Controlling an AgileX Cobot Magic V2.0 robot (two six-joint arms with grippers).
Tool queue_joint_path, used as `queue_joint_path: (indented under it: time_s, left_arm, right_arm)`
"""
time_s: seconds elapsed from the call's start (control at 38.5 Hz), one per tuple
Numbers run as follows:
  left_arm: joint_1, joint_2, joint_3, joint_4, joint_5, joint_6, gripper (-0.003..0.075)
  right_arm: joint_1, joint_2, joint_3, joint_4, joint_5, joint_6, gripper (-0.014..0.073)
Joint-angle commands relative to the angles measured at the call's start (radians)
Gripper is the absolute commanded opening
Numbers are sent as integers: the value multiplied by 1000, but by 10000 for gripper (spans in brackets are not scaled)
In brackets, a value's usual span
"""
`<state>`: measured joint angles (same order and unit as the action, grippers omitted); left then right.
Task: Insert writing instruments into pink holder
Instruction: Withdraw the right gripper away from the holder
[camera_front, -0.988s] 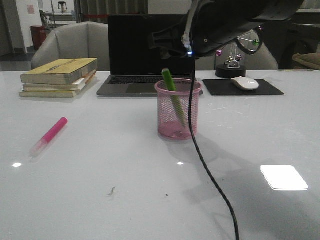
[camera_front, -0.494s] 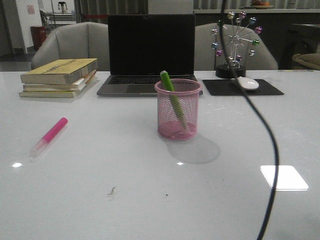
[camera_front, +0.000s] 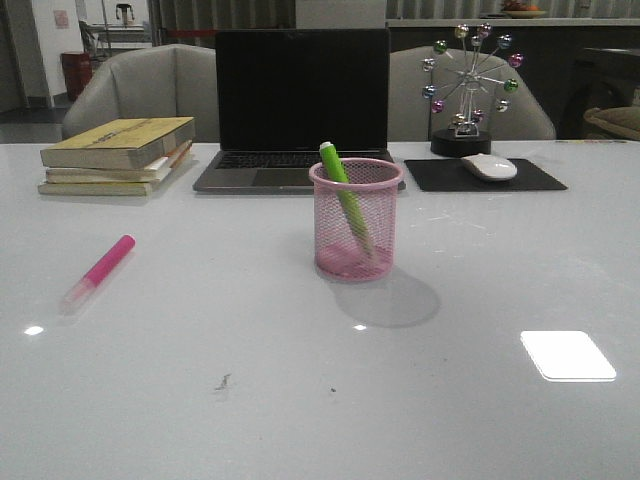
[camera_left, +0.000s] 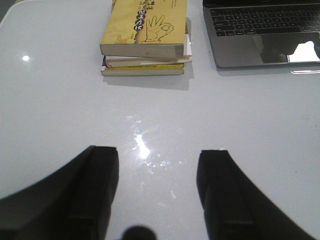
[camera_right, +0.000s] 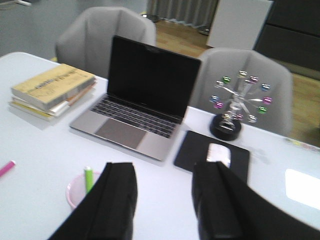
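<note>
My left gripper is to grab the bright pink highlighter next by its solid pink end (camera_front: 122, 244), the end that is opposite the clear cap and nearer the books.
The pink mesh holder (camera_front: 356, 220) stands mid-table with the lime green highlighter (camera_front: 344, 195) leaning inside it, its top above the rim. The bright pink highlighter (camera_front: 98, 271) lies flat on the table far to the left, clear cap toward the front. Neither arm shows in the front view. My left gripper (camera_left: 157, 152) is open over bare table, nothing between its fingers. My right gripper (camera_right: 164, 167) is open and empty, high above the table; the holder (camera_right: 76, 191) with the green highlighter (camera_right: 88, 179) sits beside one finger, and the pink highlighter's tip (camera_right: 6, 168) shows at the frame edge.
A stack of yellow books (camera_front: 118, 155) sits back left, an open laptop (camera_front: 300, 105) behind the holder. A white mouse (camera_front: 489, 166) on a black pad (camera_front: 484, 175) and a spinning-ball ornament (camera_front: 470, 85) stand back right. Grey chairs are beyond the table.
The right arm and its cable, over the holder a second ago, have withdrawn out of the front view. The green highlighter stays in the holder; the pink one has not moved.
</note>
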<state>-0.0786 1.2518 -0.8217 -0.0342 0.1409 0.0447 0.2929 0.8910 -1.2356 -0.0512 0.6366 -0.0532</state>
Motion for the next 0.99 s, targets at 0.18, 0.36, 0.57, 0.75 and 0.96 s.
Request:
queue_joint_path:
  time_s: [0.18,0.36,0.57,0.75,0.96]
  left_arm:
    - [-7,-20,-38,-6,-85,-5,428]
    - [-7,-20,-38,-6,-81,-5,428]
    - [-7,-20,-38,-6,-69,-5,428]
    - [-7,-20,-76,-23,-41,-5,428]
    - [-42,40,-251,-51,106,-5,428]
  right_arm:
    - [-75,-307,141,-175,71,163,393]
    - [-80,-462,295,-252,181,283,393]
    - [-80,-559,394,-314,245,369,393]
    - [-80,-563,402,-314,249,369,393]
    - [-80,-563,402,-314,249,369,393]
